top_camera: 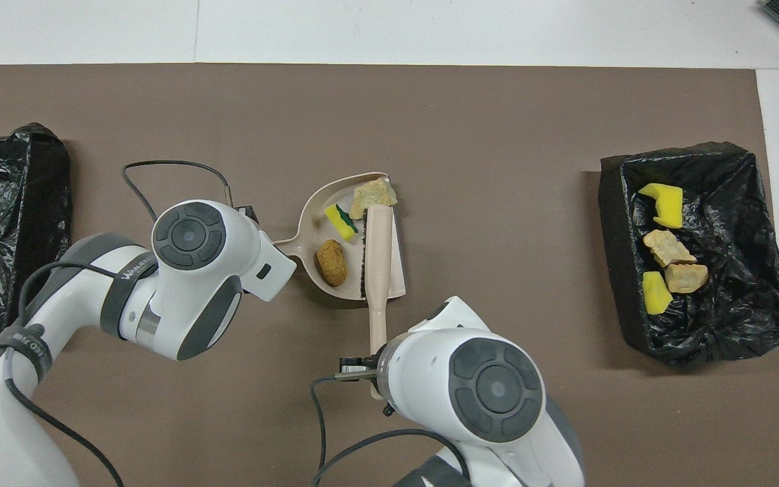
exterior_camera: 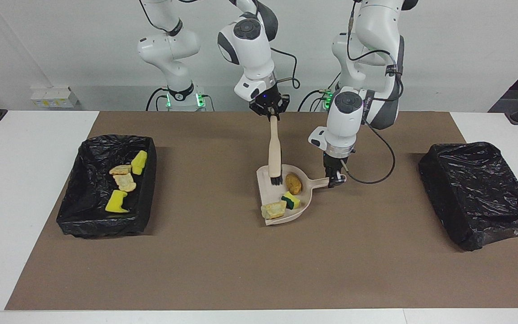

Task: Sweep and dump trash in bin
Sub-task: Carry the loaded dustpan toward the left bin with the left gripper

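The robot's right gripper will set the brush down on the brown mat (top_camera: 311, 387) between the robot's wrists, closer to the robot than the dustpan.
A beige dustpan (exterior_camera: 268, 194) (top_camera: 312, 213) lies mid-mat, and my left gripper (exterior_camera: 334, 176) is shut on its handle. Three pieces of trash lie in it: a brown lump (exterior_camera: 293, 183) (top_camera: 331, 262), a green-backed yellow sponge (exterior_camera: 291, 200) (top_camera: 340, 222) and a pale crumbly lump (exterior_camera: 274, 209) (top_camera: 372, 194). My right gripper (exterior_camera: 270, 110) is shut on the top of the beige-handled brush (exterior_camera: 275, 150) (top_camera: 379, 264). The brush is held nearly level with its bristles in the pan. The black-lined bin (exterior_camera: 101, 227) (top_camera: 612, 270) at the right arm's end holds several more scraps.
A second black-bagged bin (exterior_camera: 479, 193) (top_camera: 4, 230) sits at the left arm's end of the brown mat. Loose cables hang from both wrists near the dustpan. In the overhead view the arms' wrists hide both grippers.
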Controlling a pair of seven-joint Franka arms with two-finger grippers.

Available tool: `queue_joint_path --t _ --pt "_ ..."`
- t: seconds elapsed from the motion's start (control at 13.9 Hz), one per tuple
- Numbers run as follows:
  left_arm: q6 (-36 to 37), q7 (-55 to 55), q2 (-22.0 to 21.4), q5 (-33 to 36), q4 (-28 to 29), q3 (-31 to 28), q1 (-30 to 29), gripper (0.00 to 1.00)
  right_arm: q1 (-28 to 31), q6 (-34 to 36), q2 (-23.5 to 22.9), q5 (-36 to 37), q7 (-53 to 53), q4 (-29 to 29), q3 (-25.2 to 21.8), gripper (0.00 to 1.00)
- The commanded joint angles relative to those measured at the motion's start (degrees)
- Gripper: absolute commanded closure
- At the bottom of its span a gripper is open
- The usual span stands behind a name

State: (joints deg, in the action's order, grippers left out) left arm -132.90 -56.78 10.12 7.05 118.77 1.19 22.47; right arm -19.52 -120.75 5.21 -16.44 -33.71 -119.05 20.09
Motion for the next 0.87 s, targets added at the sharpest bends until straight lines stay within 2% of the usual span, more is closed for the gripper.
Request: queue_joint_path --t 0.0,0.22,0.36,0.58,0.79 --pt "5.1 -4.4 -0.5 -2.0 -3.7 0.2 -3.1 1.0 0.5 4.4 2.6 1.8 5.8 -0.7 -2.1 1.0" --pt "11.6 -12.2 -0.9 -4.9 -8.3 0.2 -7.8 1.0 0.5 9.1 3.5 6.7 6.5 -0.8 -1.5 1.0" --pt "14.9 -15.4 -0.8 -6.2 -11.1 0.1 -10.1 1.0 -1.2 9.1 3.0 7.9 5.2 -0.9 -1.1 1.0" --pt "18.5 -20.7 -0.6 -8.8 -14.7 0.2 -14.5 1.0 -3.5 9.0 2.7 8.1 1.1 -0.8 0.4 1.0" --pt "22.5 -24.2 -0.1 -9.2 -19.0 0.2 -18.8 1.0 -7.0 4.3 -1.4 11.5 -9.3 -0.7 4.2 1.0"
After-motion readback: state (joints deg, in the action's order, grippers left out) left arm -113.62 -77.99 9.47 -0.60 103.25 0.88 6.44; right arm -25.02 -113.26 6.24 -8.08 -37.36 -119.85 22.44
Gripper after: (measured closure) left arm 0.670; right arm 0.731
